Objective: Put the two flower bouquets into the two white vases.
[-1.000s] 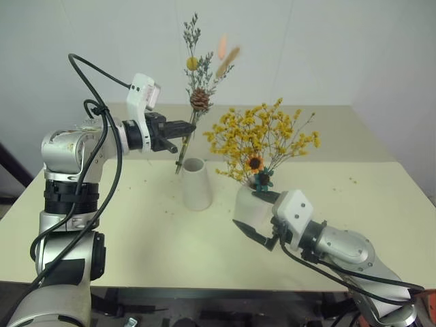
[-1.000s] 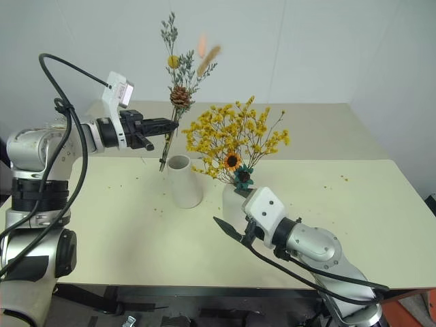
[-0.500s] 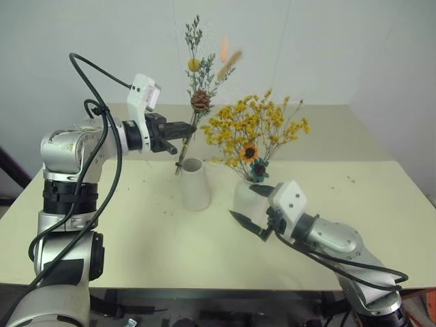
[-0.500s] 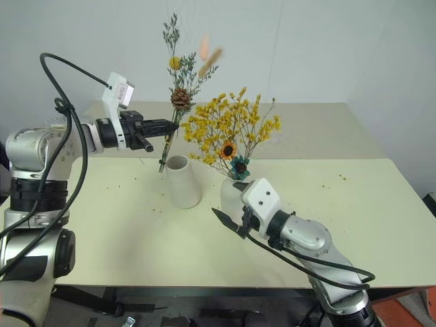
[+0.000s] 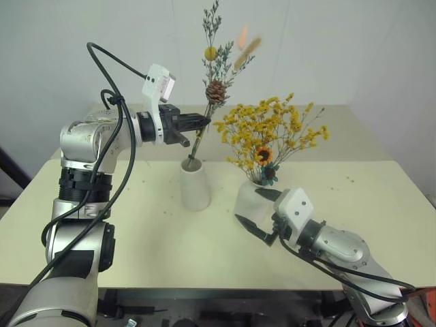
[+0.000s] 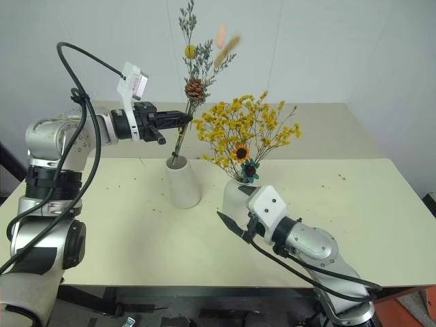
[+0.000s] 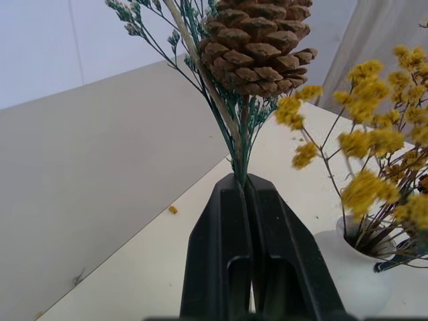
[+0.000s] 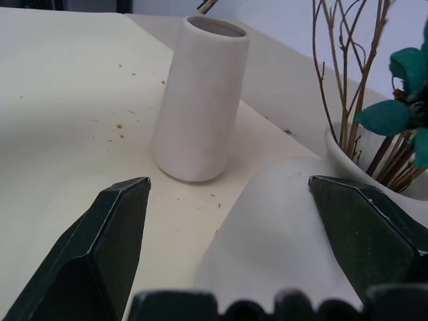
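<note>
The robot's left gripper should release the slim sprig bouquet inside the opening of the taller cone vase point(image 5: 192, 165).
My left gripper point(image 5: 206, 120) is shut on the stem of the slim sprig bunch point(image 5: 216, 90), just under its pinecone point(image 7: 257, 43). The bunch stands nearly upright, and its stem's lower end hangs at the mouth of the taller cone vase point(image 5: 194, 189). The bushy yellow bouquet point(image 5: 272, 129) with its small sunflower stands in the shorter rounded vase point(image 5: 253, 208). My right gripper point(image 8: 237, 200) is open, one finger on each side of that vase. A gap shows between one finger point(image 8: 110, 227) and the vase wall.
Both vases stand near the middle of the beige table point(image 5: 122, 231), about a hand's width apart. Small yellow crumbs point(image 8: 119, 125) lie scattered around them. A plain wall closes the far side, and a black cable point(image 5: 112, 102) loops over my left arm.
My left gripper has carried the sprig bunch up and to the right, from beside the cone vase to over its mouth. The bushy bouquet swayed left, then further right.
</note>
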{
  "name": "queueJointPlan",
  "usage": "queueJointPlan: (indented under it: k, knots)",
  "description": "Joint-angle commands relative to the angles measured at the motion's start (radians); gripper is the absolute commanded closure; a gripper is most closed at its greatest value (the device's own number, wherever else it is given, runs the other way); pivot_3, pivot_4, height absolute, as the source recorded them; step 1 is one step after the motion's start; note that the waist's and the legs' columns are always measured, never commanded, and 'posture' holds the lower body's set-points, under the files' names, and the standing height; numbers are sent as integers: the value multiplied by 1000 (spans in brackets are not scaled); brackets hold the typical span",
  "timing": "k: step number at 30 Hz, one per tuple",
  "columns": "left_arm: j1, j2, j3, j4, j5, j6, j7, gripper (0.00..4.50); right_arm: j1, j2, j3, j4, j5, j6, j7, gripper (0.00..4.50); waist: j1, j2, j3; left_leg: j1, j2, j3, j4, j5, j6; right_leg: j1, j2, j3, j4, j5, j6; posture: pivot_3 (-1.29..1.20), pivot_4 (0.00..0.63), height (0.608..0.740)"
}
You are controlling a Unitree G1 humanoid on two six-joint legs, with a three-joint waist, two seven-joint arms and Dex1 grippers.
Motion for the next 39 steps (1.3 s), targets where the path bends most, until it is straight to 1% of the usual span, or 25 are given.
queueJointPlan:
  k: [1,7,11,17,19,23,32,39]
  knots:
    - [-32,7,5,-4,13,-39,-16,4447,-9,5,-5,-21,-11,20,-21,0,0,0,0,0,0,0,0,0,0,0,0,0,0,0,0,0,150,740]
    - [2,19,18,-39,19,-49,-15,4447,-37,26,12,-18,-8,34,-31,0,0,0,0,-1,0,0,0,0,0,0,0,0,0,0,0,0,150,740]
    - [42,6,55,-56,5,-122,-18,4447,-50,37,24,-11,-12,42,-34,0,-2,0,0,0,0,0,0,0,0,0,0,0,0,0,0,0,150,740]
    - [75,-2,77,-70,-12,-166,-34,4447,-55,54,36,-6,-15,42,-43,0,-3,0,0,-1,0,0,0,0,0,-1,0,0,0,1,-1,0,150,740]
    - [94,-13,95,-75,-15,-215,-37,4447,-56,58,39,-5,-18,40,-46,0,-2,0,0,-1,0,0,0,0,0,-1,0,0,0,1,-1,0,150,740]
    - [119,-31,112,-78,-23,-255,-29,4447,-59,62,39,-1,-19,37,-48,0,-3,0,0,0,0,0,0,0,0,-1,0,0,0,1,-1,0,150,740]
    - [185,-67,121,-111,-30,-361,-31,4447,-54,66,38,-10,-21,39,-52,0,-5,0,0,0,0,0,0,0,0,0,0,0,0,1,-1,0,150,740]
    - [244,-79,121,-138,-33,-404,-28,4447,-48,63,32,-17,-20,43,-54,0,-8,0,0,0,0,0,0,0,0,0,0,0,0,1,-1,0,150,740]
